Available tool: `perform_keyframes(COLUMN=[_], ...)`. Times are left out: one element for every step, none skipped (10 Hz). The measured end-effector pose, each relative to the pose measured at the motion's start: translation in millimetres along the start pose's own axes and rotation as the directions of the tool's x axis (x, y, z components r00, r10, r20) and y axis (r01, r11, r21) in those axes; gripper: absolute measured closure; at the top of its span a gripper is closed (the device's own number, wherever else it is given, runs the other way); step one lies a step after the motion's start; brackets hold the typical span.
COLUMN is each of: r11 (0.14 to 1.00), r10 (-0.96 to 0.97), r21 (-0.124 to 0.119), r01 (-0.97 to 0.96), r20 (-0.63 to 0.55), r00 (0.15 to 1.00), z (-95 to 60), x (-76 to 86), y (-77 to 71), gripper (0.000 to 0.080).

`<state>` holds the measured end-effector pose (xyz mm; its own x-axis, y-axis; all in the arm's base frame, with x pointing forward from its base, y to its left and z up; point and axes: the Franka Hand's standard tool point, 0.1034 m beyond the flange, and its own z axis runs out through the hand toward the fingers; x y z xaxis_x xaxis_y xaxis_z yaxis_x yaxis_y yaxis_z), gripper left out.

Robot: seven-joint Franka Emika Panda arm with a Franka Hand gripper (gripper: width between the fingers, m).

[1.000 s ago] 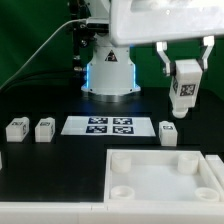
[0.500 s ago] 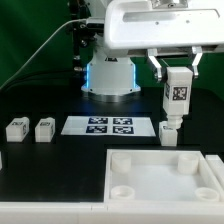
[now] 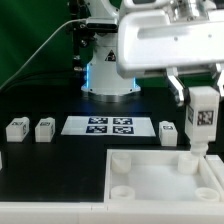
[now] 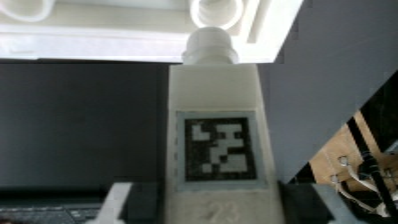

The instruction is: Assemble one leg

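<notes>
The white leg will be set down standing in the tray-like piece's near corner hole [image 3: 209,194] [image 4: 217,12], under my gripper.
My gripper [image 3: 199,97] is shut on a white leg [image 3: 200,118] with a black-and-white marker on its face. I hold it upright over the far right corner of the large white tray-like piece [image 3: 150,163], its tip just above the rim. In the wrist view the leg [image 4: 217,120] runs between my fingers [image 4: 146,205] toward the tray's corner hole [image 4: 215,12]. Three more legs stand on the table: two at the exterior view's left [image 3: 17,128] [image 3: 44,129] and one by the marker board [image 3: 168,132].
The marker board [image 3: 109,126] lies flat at the table's middle, in front of the robot base [image 3: 109,75]. A small white part [image 3: 2,158] shows at the exterior view's left edge. The black table is ringed by a green backdrop.
My gripper has moved with the leg toward the exterior view's right and forward, from above the lone leg by the marker board to over the tray's far right corner.
</notes>
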<state>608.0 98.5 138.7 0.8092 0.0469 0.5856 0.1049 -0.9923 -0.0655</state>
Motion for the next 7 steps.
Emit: perform_keyframes(r11=[1.0,1.0,1.0,1.0,1.0,1.0,1.0], r10=[0.001,0.003,0.005,0.005,0.006,0.009,0.012], r21=[0.003,0.004,0.005,0.009,0.012,0.011,0.01], r01=[-0.001,-0.003,-0.005,-0.005,-0.006,-0.009,-0.012], r20=[0.011,0.02,0.027,0.028,0.029,0.028,0.027], r00=[1.0,1.0,1.0,1.0,1.0,1.0,1.0], z=[8.7,15.6,21.3,26.1,33.8,37.5,40.3], x=[-4.7,-8.9,-10.6,-8.6,-8.2,-6.7,-5.2], y=[-2.1,-1.9,-2.0,-4.3,-6.0,-4.7,-3.1], gripper=[0.0506,0.0506,0.0506,0.0506,0.0506,0.0506,0.0506])
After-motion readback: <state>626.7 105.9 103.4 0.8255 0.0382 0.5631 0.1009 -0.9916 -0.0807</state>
